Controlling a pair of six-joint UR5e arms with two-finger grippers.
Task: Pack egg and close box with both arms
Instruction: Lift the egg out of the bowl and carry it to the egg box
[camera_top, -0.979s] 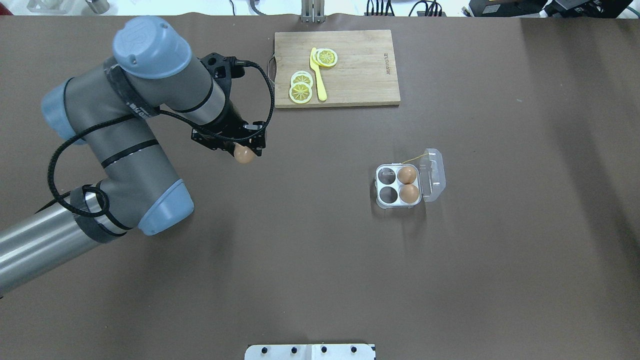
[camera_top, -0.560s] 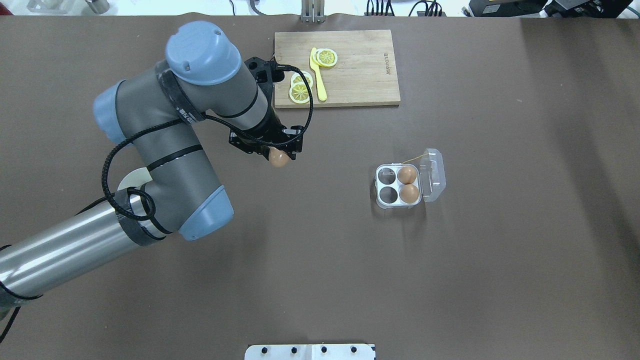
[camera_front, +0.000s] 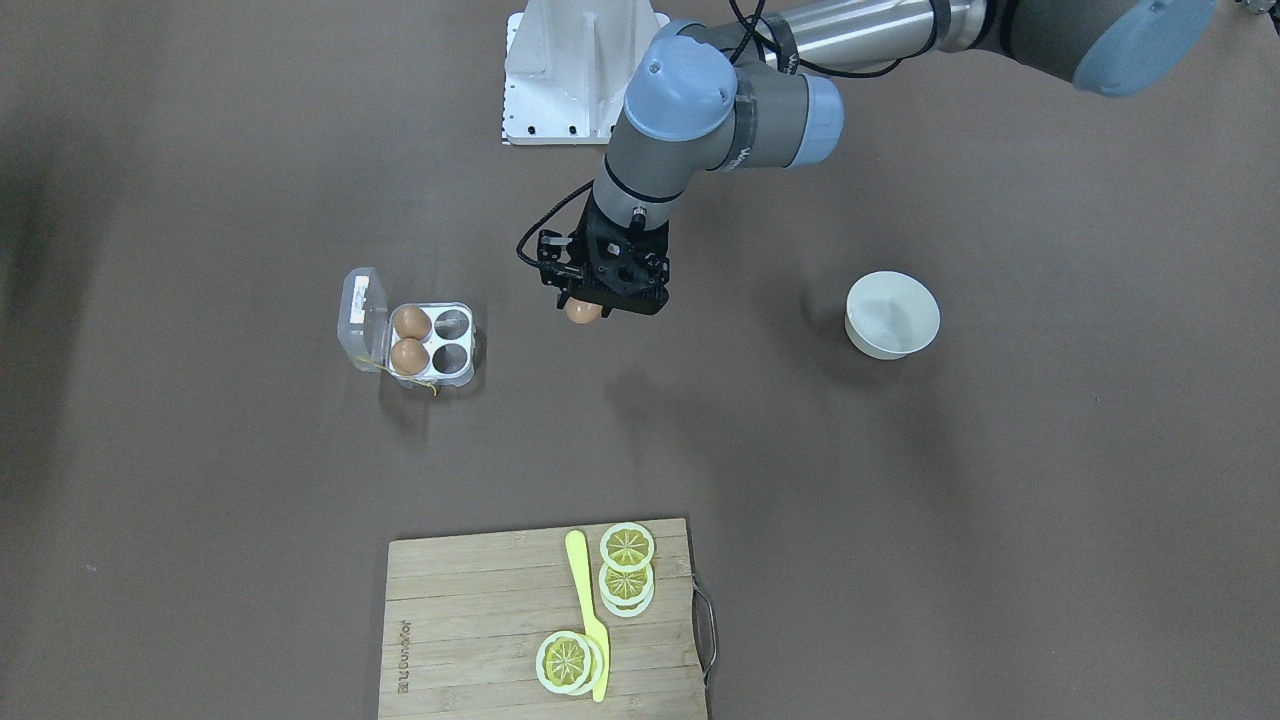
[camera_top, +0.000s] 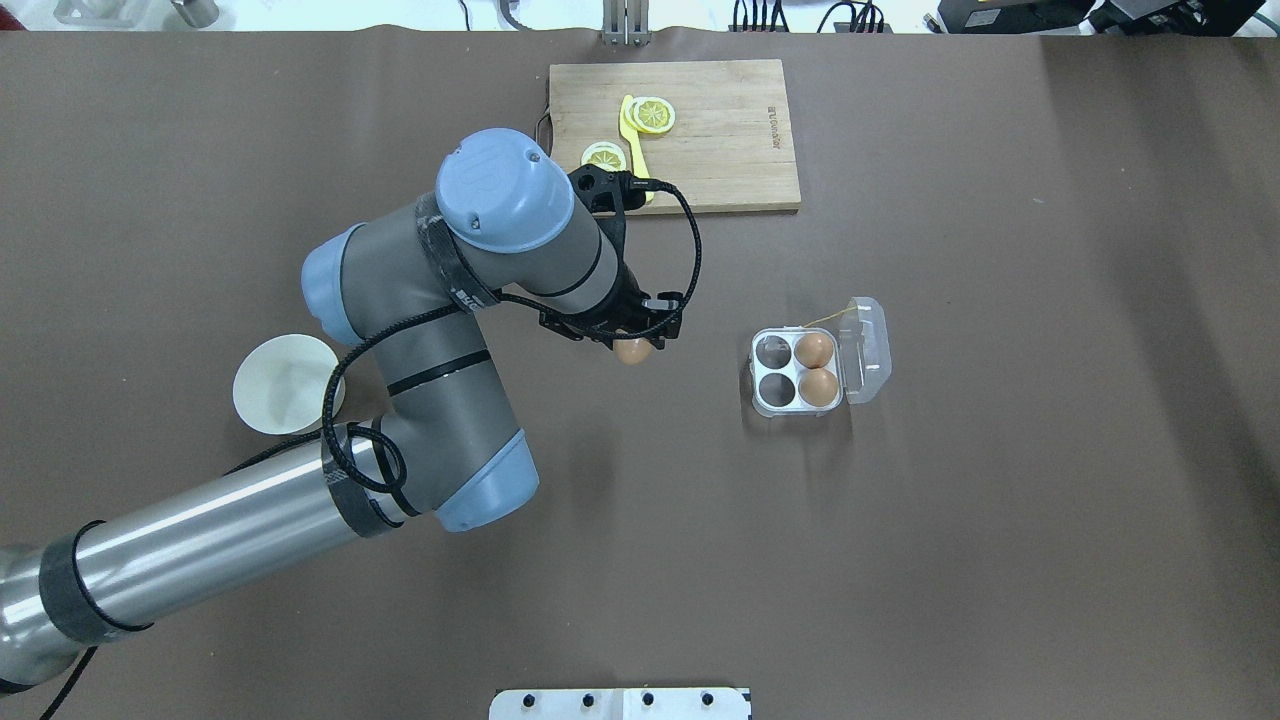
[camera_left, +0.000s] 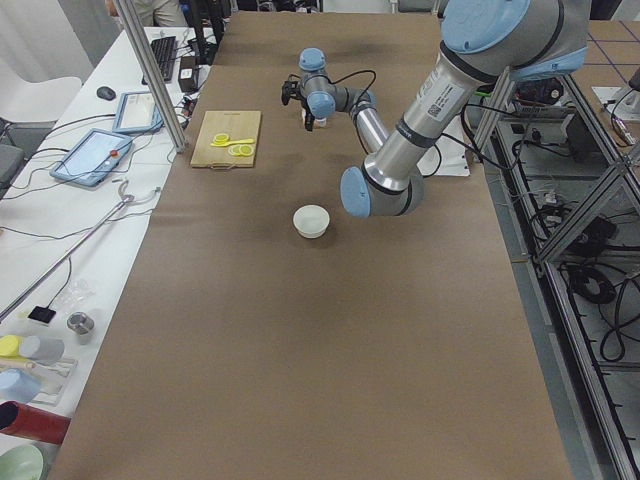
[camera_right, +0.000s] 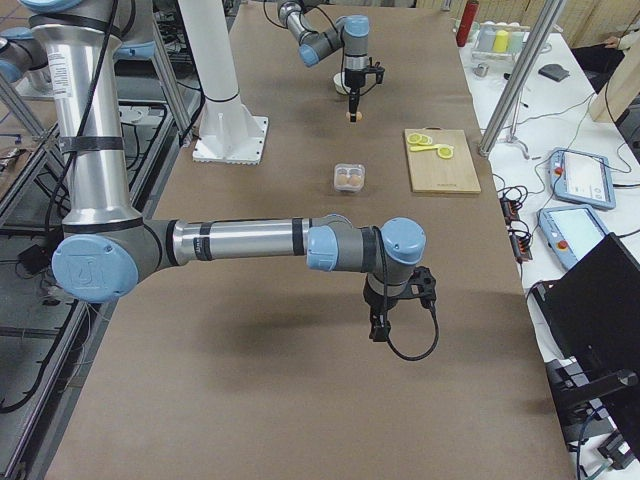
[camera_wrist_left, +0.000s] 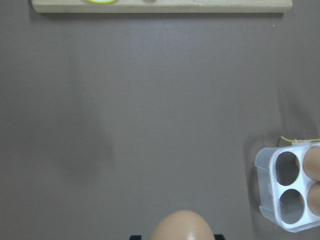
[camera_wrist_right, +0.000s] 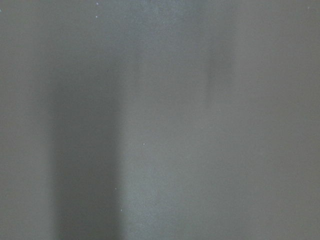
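Note:
Next, the left gripper releases the brown egg in the clear box's empty cup farther from the cutting board (camera_front: 450, 323) (camera_wrist_left: 291, 206).
My left gripper (camera_top: 633, 343) is shut on a brown egg (camera_top: 633, 352) and holds it above the table, to the left of the box (camera_top: 756, 381). It also shows in the front view (camera_front: 585, 304) with the egg (camera_front: 583, 313). The clear box stands open, its lid (camera_top: 868, 350) folded out to the right. Two eggs (camera_top: 813, 349) (camera_top: 818, 387) fill the cups on the lid side; the two cups on the gripper side are empty. In the left wrist view the held egg (camera_wrist_left: 181, 228) is at the bottom and the box (camera_wrist_left: 266, 162) at the right. My right gripper (camera_right: 379, 327) shows only in the right side view, so I cannot tell its state.
A wooden cutting board (camera_top: 720, 150) with citrus slices (camera_top: 653, 115) and a yellow knife (camera_top: 628, 125) lies at the far edge. A white bowl (camera_top: 285, 397) sits left of my left arm. The white base plate (camera_top: 620, 703) is at the near edge.
My left arm has swung right towards the box with the egg held in its gripper. The white bowl has come out from under the arm.

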